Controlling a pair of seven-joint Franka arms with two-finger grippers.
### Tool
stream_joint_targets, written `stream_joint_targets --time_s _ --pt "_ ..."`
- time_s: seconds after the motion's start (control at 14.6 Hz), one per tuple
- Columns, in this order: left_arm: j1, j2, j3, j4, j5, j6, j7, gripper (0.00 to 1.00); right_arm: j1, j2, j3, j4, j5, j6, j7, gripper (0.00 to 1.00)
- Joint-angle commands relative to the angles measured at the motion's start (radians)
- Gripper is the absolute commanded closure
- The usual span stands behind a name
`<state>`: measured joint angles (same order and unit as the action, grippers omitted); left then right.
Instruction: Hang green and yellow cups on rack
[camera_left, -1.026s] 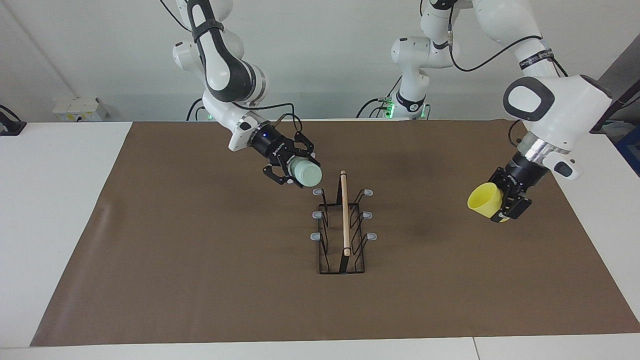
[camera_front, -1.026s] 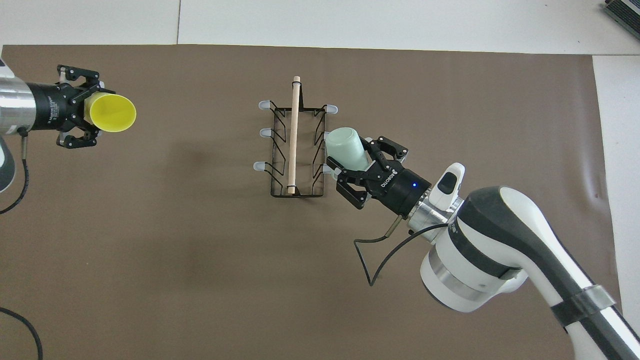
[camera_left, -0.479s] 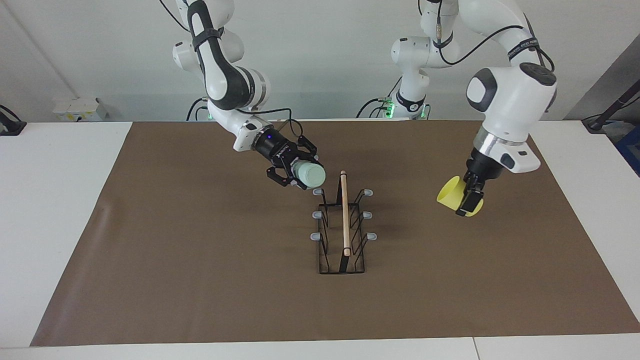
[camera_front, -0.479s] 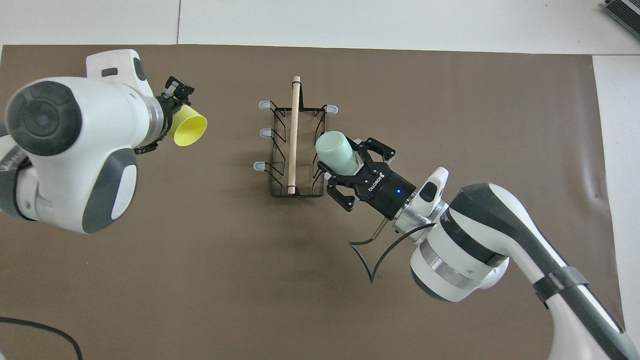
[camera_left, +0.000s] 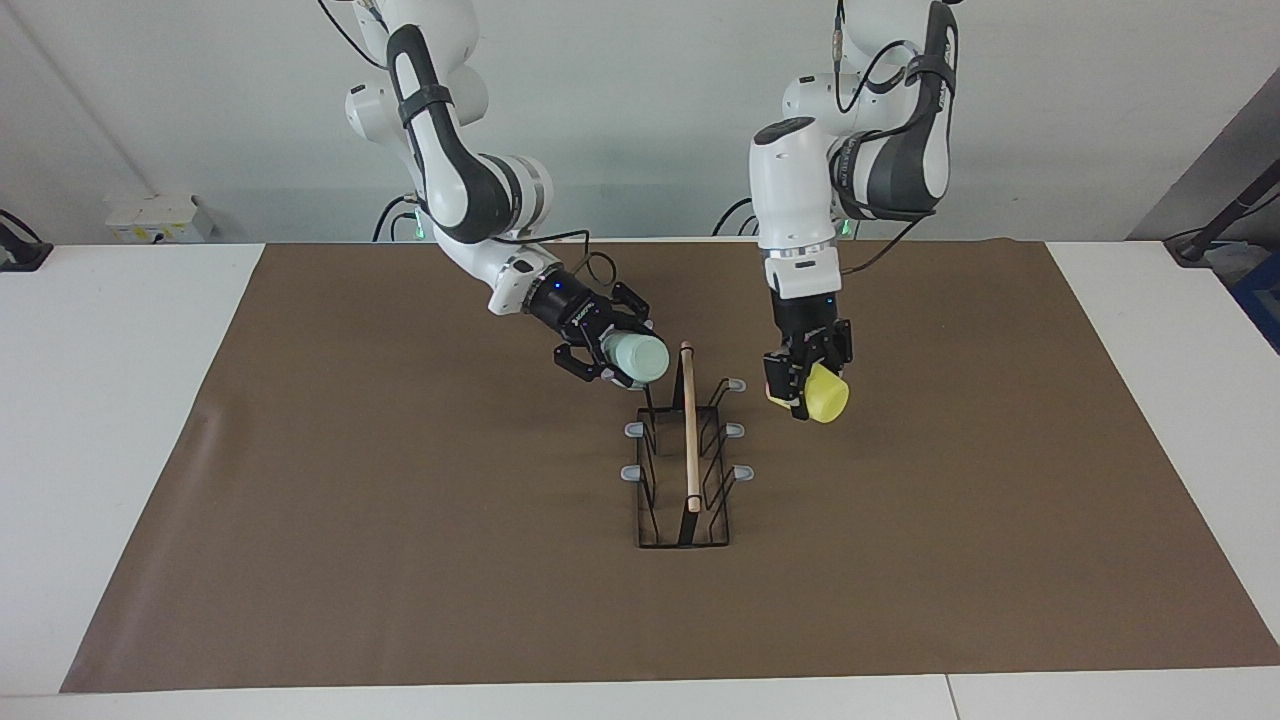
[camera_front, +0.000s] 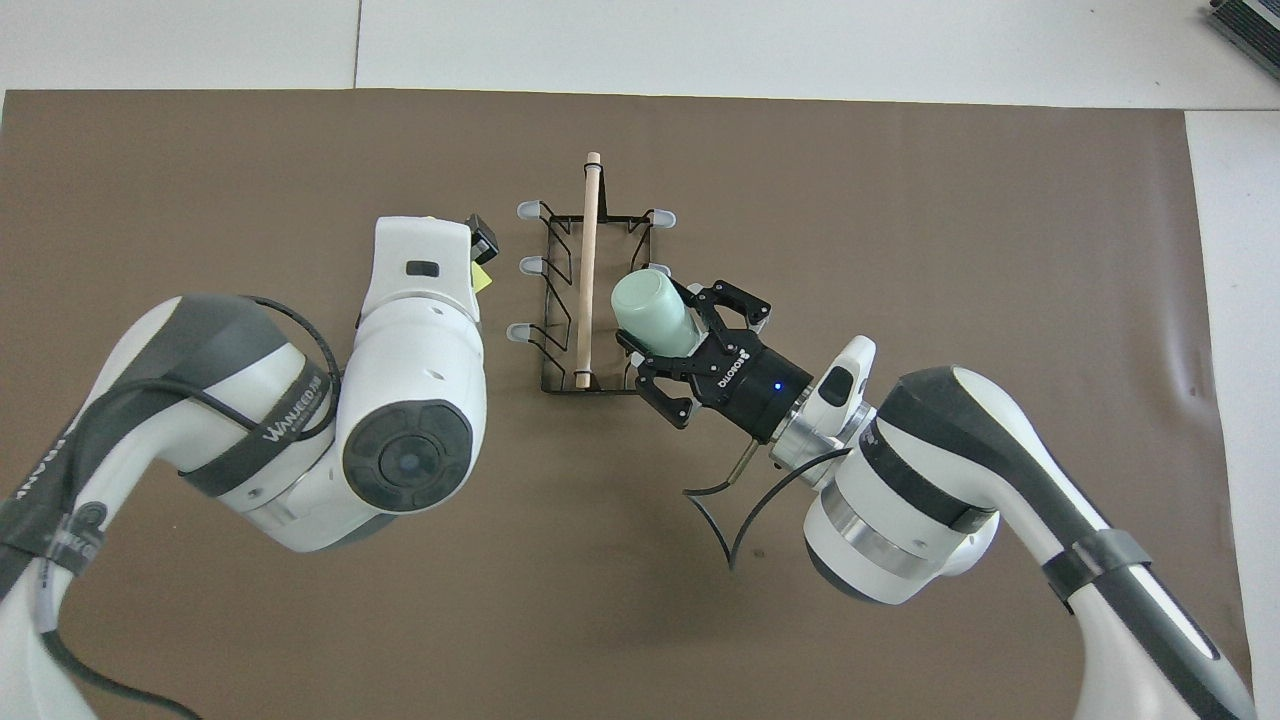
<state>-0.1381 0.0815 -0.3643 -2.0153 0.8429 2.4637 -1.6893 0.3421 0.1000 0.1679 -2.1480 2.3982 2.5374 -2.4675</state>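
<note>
Next, my left gripper releases the yellow cup on the rack's near peg (camera_front: 558, 355) across from the green cup. The yellow cup is now held beside the rack.
The rack (camera_left: 688, 470) stands mid-mat, wooden rod (camera_front: 588, 260) on top. My right gripper (camera_left: 622, 358) is shut on the mint green cup (camera_left: 640, 357), tilted, held at the rack's peg nearest the robots on the right arm's side; that peg is hidden by the cup. It shows in the overhead view too, the green cup (camera_front: 648, 312) in the right gripper (camera_front: 668, 328). My left gripper (camera_left: 806, 385) is shut on the yellow cup (camera_left: 827, 395), held beside the rack on the left arm's side, apart from the pegs. In the overhead view the left wrist hides it except a yellow sliver (camera_front: 481, 279).
A brown mat (camera_left: 400, 520) covers the white table (camera_left: 120, 400). The rack's other grey-tipped pegs (camera_left: 632, 472) are bare. A small grey box (camera_left: 160, 218) sits by the wall at the right arm's end.
My left arm has swung the yellow cup in from the left arm's end of the table to beside the rack. My right gripper has brought the green cup closer onto the rack's peg.
</note>
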Motion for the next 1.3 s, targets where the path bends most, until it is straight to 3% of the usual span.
stream_joint_targets --time_s 0.0,0.34,0.62,1.23 --pt "0.014 -0.064 -0.047 -0.089 0.161 0.002 -0.16 1.0 0.009 0.021 0.004 0.039 0.038 0.014 -0.039 1.0" --pt "0.009 -0.068 -0.11 -0.1 0.307 -0.064 -0.314 1.0 0.008 0.052 0.004 0.056 0.032 0.024 -0.126 1.0" --pt "0.003 -0.023 -0.136 -0.098 0.47 -0.127 -0.443 1.0 0.006 0.052 0.004 0.049 0.03 0.03 -0.18 1.0" --pt "-0.015 0.044 -0.182 -0.097 0.519 -0.161 -0.541 1.0 0.008 0.056 0.004 0.048 0.038 0.05 -0.246 1.0"
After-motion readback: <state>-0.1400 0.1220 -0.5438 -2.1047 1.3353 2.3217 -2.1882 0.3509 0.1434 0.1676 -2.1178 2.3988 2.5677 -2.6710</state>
